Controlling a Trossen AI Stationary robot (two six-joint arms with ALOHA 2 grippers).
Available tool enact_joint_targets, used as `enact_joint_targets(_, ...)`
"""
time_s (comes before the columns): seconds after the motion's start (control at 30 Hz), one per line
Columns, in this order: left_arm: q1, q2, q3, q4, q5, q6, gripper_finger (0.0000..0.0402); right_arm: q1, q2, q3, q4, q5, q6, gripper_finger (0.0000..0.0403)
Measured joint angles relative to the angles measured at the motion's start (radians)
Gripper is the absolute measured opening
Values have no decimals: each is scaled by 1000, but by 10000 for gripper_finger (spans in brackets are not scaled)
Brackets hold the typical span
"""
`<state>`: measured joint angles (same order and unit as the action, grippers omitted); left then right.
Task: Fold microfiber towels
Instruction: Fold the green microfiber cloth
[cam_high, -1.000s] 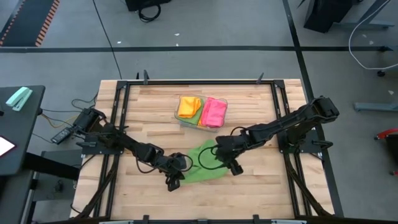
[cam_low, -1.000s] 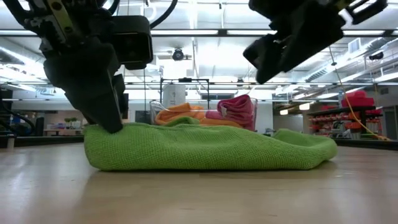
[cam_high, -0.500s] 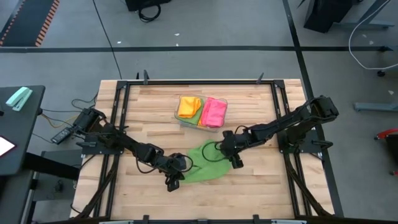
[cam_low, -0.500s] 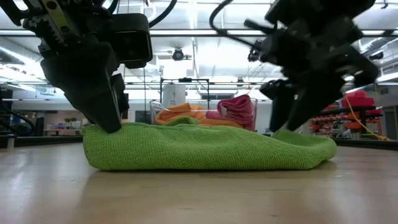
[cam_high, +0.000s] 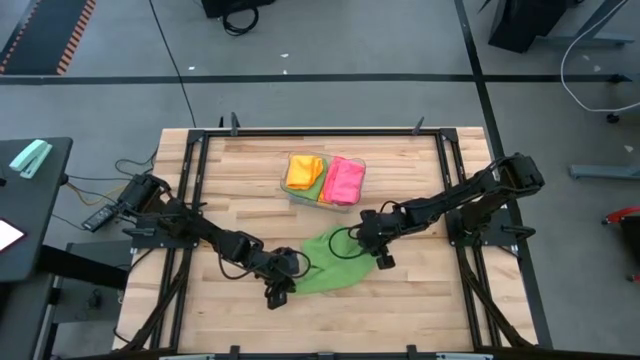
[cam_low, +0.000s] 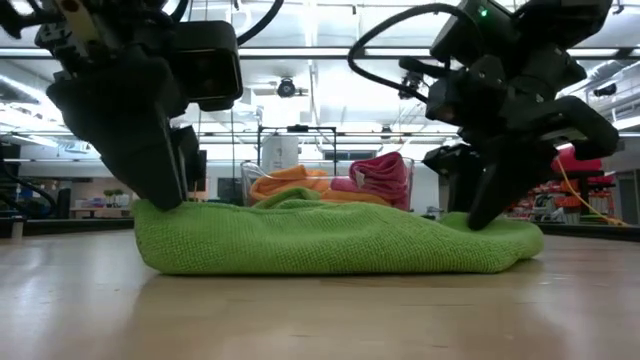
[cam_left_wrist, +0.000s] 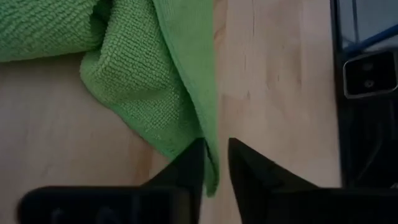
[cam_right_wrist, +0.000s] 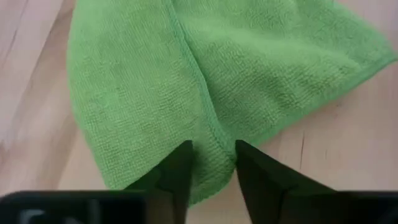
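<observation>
Next, I pinch that corner (cam_left_wrist: 211, 179) of the green towel, which lies bunched with the corner loose in my left gripper, and shake the towel flat with both grippers before folding it.
A green microfiber towel (cam_high: 330, 262) lies bunched and folded over on the wooden table (cam_high: 220, 180); it also fills the middle of the low view (cam_low: 330, 235). My left gripper (cam_high: 280, 291) stands at its near left corner, slightly open, with the towel's hem (cam_left_wrist: 210, 163) between its fingers. My right gripper (cam_high: 383, 259) is down on the towel's right end (cam_low: 490, 232), half open and closing on a ridge of cloth. Orange (cam_high: 303, 170) and pink (cam_high: 345, 181) towels lie in a clear tray (cam_high: 286, 190) at the far middle. My left gripper (cam_left_wrist: 216, 142) has the towel's hemmed edge lying against one finger (cam_left_wrist: 189, 165), with a sliver of gap toward the other finger. The fingers slant down from the table's left. The corner rests on the table. My right gripper (cam_right_wrist: 212, 144) has a raised fold with a hem (cam_right_wrist: 210, 134) at the towel's right end between its two fingers. It slants down from the table's right, and the fingers straddle the ridge. The cloth lies on the table, slack.
The clear tray (cam_low: 250, 178) stands just beyond the green towel. A dark metal frame (cam_high: 196, 150) runs round the table's sides. Bare wood lies to the near side and to the left of the towel.
My right gripper has come down from above the towel onto its right end, moving slightly toward the table's far right and tipping steeper. The green towel has kept its place and shape. My left arm has kept still.
</observation>
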<state>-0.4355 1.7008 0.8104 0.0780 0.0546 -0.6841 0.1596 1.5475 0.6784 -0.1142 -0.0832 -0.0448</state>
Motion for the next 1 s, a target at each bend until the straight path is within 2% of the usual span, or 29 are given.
enact_joint_targets(0.17, -8, 1, 0, -7, -2, 67, 120, 0, 0, -6, 19, 5, -5, 71)
enact_joint_targets(0.27, -9, 1, 0, -9, -38, 69, 121, 0, 0, -6, 34, 5, -7, 29)
enact_joint_targets(0.33, -12, 1, 0, -26, -73, 84, 106, 0, 0, -6, 35, 5, -5, 12)
enact_joint_targets(0.5, -14, 1, 0, -37, -103, 116, 19, 0, 0, -6, 35, 4, 29, 8)
enact_joint_targets(0.53, -14, 1, 0, -38, -103, 118, 12, 0, 0, -6, 35, 4, 36, 8)
enact_joint_targets(0.8, -17, -40, 23, -142, -96, 99, 8, 0, 0, 43, 32, 14, 46, 8)
enact_joint_targets(1.0, -4, -158, 109, -326, -93, 170, 5, 8, 1, 204, -36, 1, -23, 17)
